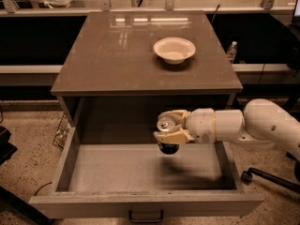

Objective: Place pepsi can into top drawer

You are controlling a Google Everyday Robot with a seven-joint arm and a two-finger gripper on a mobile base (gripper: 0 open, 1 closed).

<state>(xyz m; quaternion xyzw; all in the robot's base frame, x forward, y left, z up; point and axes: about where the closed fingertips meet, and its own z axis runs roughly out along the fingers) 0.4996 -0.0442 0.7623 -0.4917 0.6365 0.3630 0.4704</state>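
Observation:
I should set the pepsi can upright near the middle of the top drawer's pale bottom [162, 163].
The pepsi can [167, 146] is a small dark can with a silver top, held upright in my gripper [169, 126]. The cream fingers [171, 136] are shut around its upper part. The can hangs just above the pale floor of the top drawer [117, 170], toward the back middle, and casts a shadow on the floor. The drawer is pulled fully open, with a small dark handle [146, 216] on its front. My white arm [234, 125] reaches in from the right over the drawer's right wall.
A white bowl [174, 49] sits on the brown cabinet top [117, 55] at the back right. A water bottle [232, 52] stands behind the cabinet on the right. A dark chair base [267, 176] lies on the floor at right.

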